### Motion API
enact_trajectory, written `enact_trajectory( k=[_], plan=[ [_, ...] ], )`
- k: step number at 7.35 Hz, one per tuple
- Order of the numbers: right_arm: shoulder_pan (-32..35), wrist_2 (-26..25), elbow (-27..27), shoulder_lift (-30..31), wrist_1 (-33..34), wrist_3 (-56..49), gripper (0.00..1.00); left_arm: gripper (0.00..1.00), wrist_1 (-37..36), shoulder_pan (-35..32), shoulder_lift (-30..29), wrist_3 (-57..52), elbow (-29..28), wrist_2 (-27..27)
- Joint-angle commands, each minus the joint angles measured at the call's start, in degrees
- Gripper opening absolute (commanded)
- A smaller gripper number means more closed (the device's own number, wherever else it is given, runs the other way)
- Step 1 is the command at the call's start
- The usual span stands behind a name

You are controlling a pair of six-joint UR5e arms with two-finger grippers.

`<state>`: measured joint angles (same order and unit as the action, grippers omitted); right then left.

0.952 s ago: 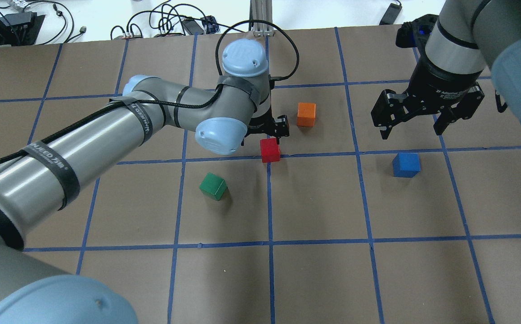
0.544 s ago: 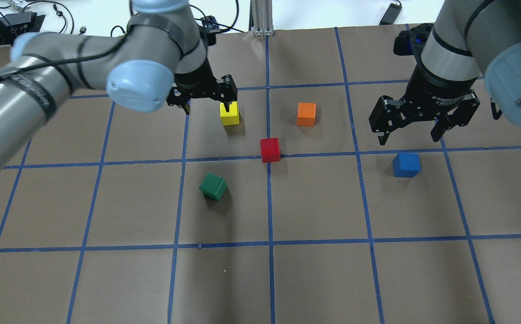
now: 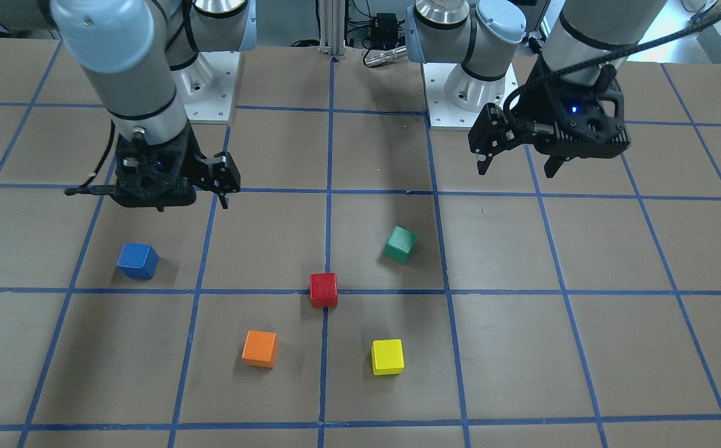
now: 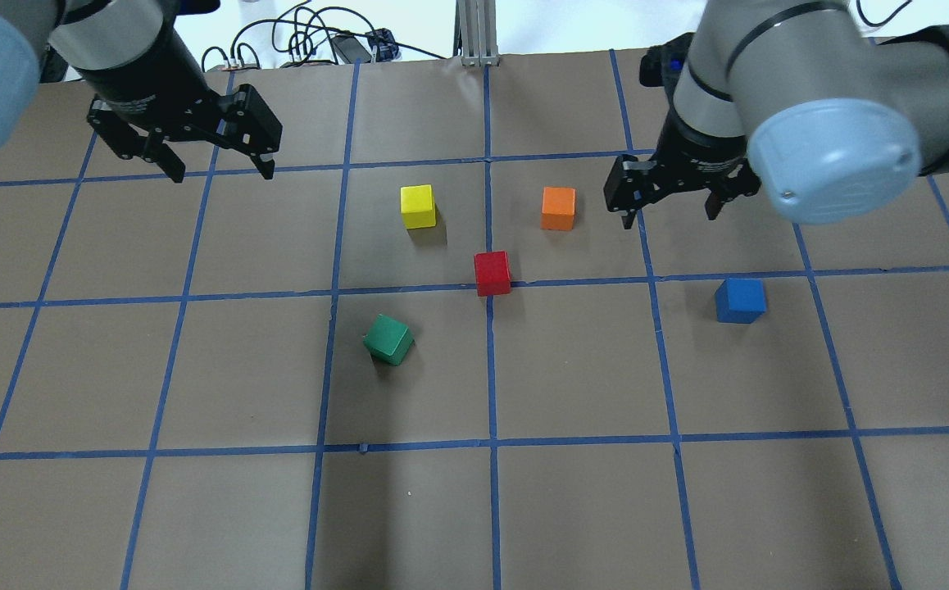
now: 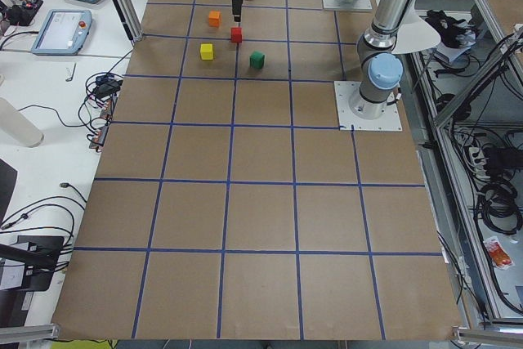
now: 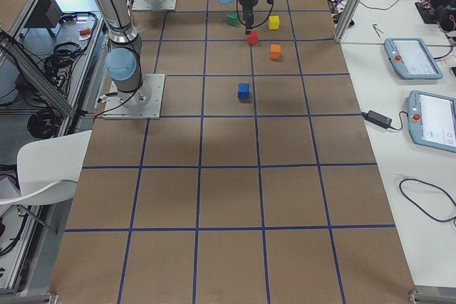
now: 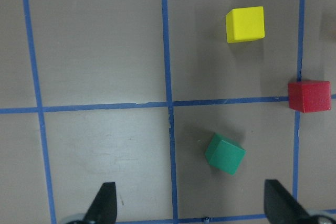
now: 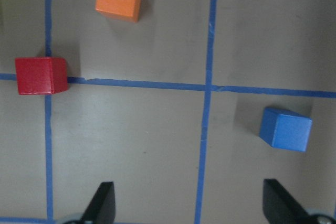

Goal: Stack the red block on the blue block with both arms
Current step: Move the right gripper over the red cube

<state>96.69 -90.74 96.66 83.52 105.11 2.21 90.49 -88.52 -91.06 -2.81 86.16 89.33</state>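
Observation:
The red block between the orange and green cubes is next for my right gripper, which should go there and close on the sides of the red block (image 3: 324,290) (image 8: 42,76).
The red block (image 4: 492,273) sits on a blue tape line near the table's middle; it also shows in the front view (image 3: 324,290) and both wrist views (image 7: 308,96) (image 8: 41,75). The blue block (image 4: 740,300) (image 3: 137,260) (image 8: 285,129) sits to its right, on the table. My left gripper (image 4: 216,168) (image 3: 516,169) hangs open and empty above the table at the far left, well away from both blocks. My right gripper (image 4: 671,215) (image 3: 152,196) is open and empty, above the table between the orange cube and the blue block, behind the blue block.
A yellow cube (image 4: 418,206), an orange cube (image 4: 558,208) and a tilted green cube (image 4: 388,339) lie around the red block. Brown table (image 4: 573,508) with a blue tape grid. Cables and a metal post lie past the far edge.
My left arm has swung from beside the red block up and off to the far left, uncovering the yellow cube. My right gripper has shifted left toward the orange cube. No block has moved.

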Motion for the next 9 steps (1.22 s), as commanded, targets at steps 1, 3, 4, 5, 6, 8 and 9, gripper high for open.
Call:
enact_trajectory(
  k=[1, 3, 4, 5, 6, 8, 9],
  plan=[
    [5.6, 0.3, -2.2, -7.6, 7.5, 5.8, 1.0, 1.0, -2.8, 0.4, 1.2, -0.3, 1.2, 0.3],
    [10.1, 0.3, -6.7, -15.5, 10.5, 12.1, 1.0, 1.0, -2.2, 0.4, 3.1, -0.3, 2.6, 0.6],
    [11.5, 0.3, -9.1, -18.2, 10.5, 13.2, 1.0, 1.0, -3.4, 0.4, 3.5, -0.2, 4.3, 1.1],
    [12.4, 0.3, -9.7, -20.0, 10.5, 13.3, 1.0, 1.0, -3.8, 1.0, 3.6, -0.3, 4.1, 1.2],
    [12.8, 0.3, -9.7, -21.9, 10.6, 13.0, 1.0, 1.0, -3.8, 1.3, 3.5, -0.3, 3.6, 1.2],
    [13.3, 1.0, -9.7, -23.9, 10.4, 13.1, 1.0, 1.0, -3.7, 1.3, 3.3, -0.3, 3.0, 2.7],
    [13.3, 3.2, -9.7, -24.9, 10.6, 12.9, 1.0, 1.0, -3.7, 1.3, 3.1, -0.3, 3.0, 3.7]
  ],
)
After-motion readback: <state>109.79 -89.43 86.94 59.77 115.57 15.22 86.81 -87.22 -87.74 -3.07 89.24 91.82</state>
